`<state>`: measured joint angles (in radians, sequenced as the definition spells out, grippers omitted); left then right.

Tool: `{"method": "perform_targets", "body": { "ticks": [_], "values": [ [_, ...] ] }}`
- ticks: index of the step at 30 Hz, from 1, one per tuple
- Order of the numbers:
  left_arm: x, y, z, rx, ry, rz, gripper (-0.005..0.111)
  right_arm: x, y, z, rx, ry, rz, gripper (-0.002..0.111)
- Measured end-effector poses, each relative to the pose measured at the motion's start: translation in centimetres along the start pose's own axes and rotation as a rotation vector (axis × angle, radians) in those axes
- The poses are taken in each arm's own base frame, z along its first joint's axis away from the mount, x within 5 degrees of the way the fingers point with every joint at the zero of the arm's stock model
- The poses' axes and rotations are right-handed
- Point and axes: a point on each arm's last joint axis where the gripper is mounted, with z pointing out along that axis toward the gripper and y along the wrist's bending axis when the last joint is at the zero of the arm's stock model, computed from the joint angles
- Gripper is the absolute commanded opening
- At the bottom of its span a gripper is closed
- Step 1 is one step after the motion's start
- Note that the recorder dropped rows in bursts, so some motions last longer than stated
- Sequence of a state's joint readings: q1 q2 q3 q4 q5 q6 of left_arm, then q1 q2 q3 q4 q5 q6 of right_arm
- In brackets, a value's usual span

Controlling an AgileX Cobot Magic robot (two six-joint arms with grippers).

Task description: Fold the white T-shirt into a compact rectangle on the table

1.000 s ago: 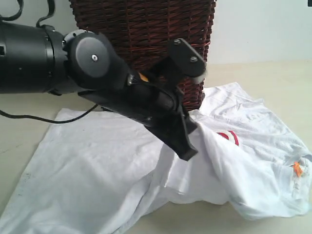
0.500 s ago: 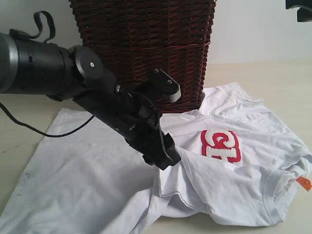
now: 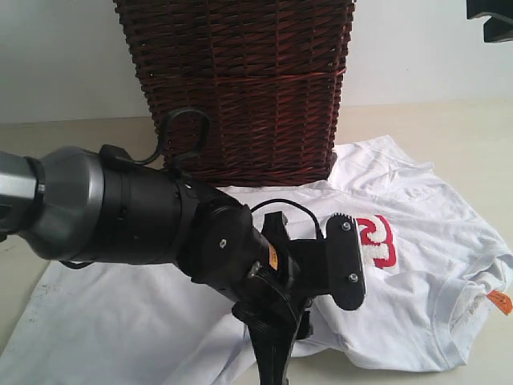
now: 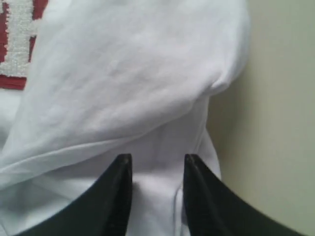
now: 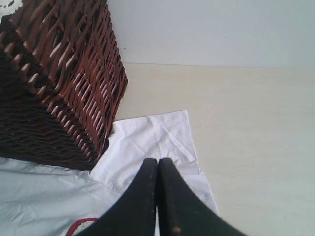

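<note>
The white T-shirt's front bunches below its lettering; next my left gripper pinches the lower layer (image 4: 158, 182), pulling it flat before folding.
The white T-shirt (image 3: 417, 265) lies rumpled on the table (image 3: 449, 128), its red-edged lettering (image 3: 378, 241) partly hidden behind my left arm and its orange neck tag (image 3: 498, 302) at the right. My left gripper (image 4: 157, 160) points down at the shirt's front edge. Its jaws stand apart over a bunched white fold (image 4: 123, 88), with cloth showing between the fingertips (image 4: 124, 162). My right gripper (image 5: 158, 160) is shut and holds nothing. It hangs high over a sleeve (image 5: 152, 135) beside the basket, and only a corner of that arm (image 3: 490, 16) shows at the upper right.
A tall dark brown wicker basket (image 3: 240, 80) stands at the back, touching the shirt's far edge. My left arm's bulky body (image 3: 128, 212) hides the middle of the shirt. Bare tabletop (image 4: 280, 123) borders the fold.
The left gripper let go of the lifted cloth, which dropped and bared the red lettering. The arm then swung down toward the shirt's front edge. The right gripper stayed shut.
</note>
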<state>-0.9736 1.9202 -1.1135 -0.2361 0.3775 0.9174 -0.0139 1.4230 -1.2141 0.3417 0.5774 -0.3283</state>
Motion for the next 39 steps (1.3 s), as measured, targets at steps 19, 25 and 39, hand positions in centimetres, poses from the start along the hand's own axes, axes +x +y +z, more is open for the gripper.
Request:
{"method": "perform_targets", "body": {
  "ticks": [19, 25, 39],
  "values": [
    [1.2, 0.6, 0.8, -0.067, 0.125, 0.177, 0.000, 0.0, 0.0, 0.0, -0.001, 0.000, 0.000, 0.000],
    [1.0, 0.0, 0.3, -0.050, 0.142, 0.118, 0.000, 0.0, 0.0, 0.0, -0.001, -0.002, -0.005, 0.000],
    [-5.1, -11.2, -7.5, 0.213, 0.123, 0.266, 0.000, 0.1, -0.1, 0.5, -0.002, 0.011, -0.014, 0.000]
  ]
}}
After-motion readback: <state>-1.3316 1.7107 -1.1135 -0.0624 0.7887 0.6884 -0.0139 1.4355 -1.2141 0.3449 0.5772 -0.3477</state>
